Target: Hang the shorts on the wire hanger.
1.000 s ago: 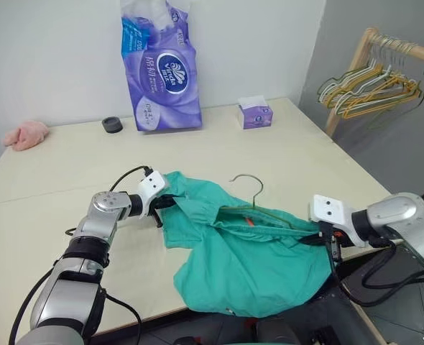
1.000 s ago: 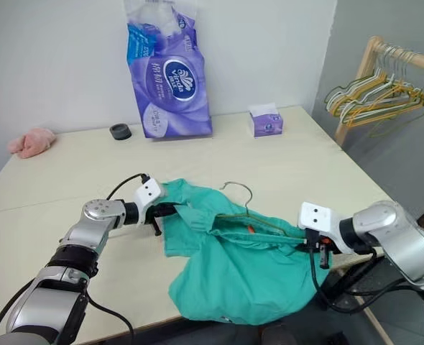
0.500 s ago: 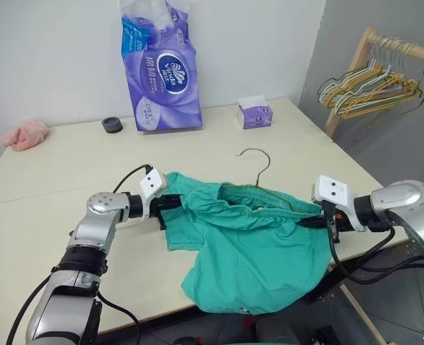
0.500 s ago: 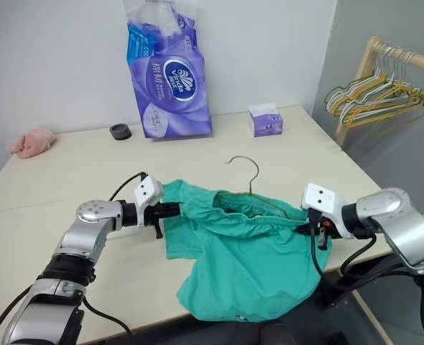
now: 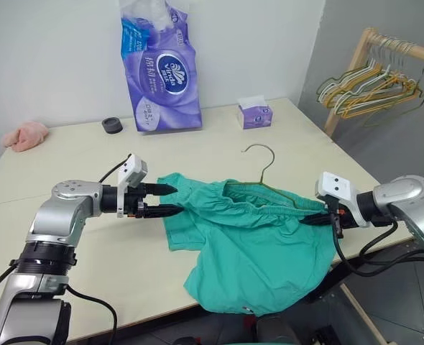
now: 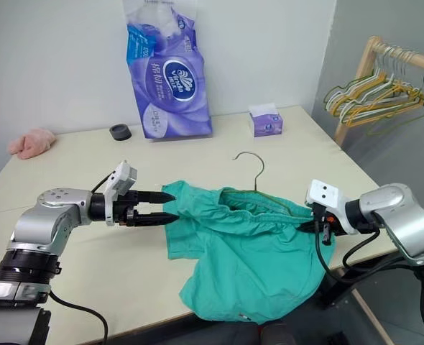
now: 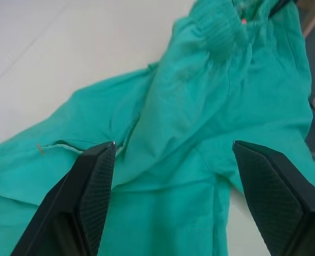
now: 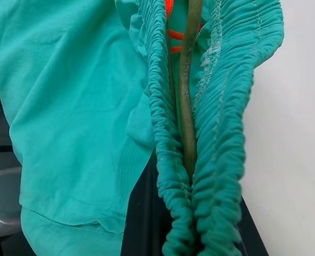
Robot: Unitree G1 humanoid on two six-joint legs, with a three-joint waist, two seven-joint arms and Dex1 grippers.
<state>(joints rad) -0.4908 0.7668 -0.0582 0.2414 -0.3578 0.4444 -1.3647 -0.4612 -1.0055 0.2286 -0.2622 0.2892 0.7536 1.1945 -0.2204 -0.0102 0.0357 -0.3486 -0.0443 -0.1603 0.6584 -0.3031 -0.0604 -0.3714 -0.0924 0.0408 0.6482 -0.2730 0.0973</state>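
Next, my left gripper reaches further in and pinches the fold (image 5: 201, 200) beside the waistband, as its fingers are at the outer edge of the shorts, short of the waistband.
The teal-green shorts (image 5: 248, 248) lie spread on the table's front edge, and their lower part hangs over it. The wire hanger (image 5: 261, 156) runs inside the gathered waistband, with its hook sticking up behind. My right gripper (image 5: 311, 219) is shut on the waistband's right end together with the hanger wire (image 8: 186, 101), holding that end up. My left gripper (image 5: 177, 199) is open just left of the shorts' left edge, its fingers level and pointing at the cloth without gripping it. In the left wrist view the open left gripper (image 7: 173, 144) has the shorts (image 7: 211, 106) lying beyond its fingers.
At the back of the table stand a purple toilet-paper pack (image 5: 160, 68), a small tissue box (image 5: 255, 113) and a black roll (image 5: 112, 124). A pink fluffy cloth (image 5: 25, 134) lies far left. A wooden rack with bunched hangers (image 5: 374, 83) stands to the right.
My left gripper has opened, let go of the shorts' left edge and drawn back to the left. The right gripper has lifted the waistband and hanger slightly, so the hook stands higher.
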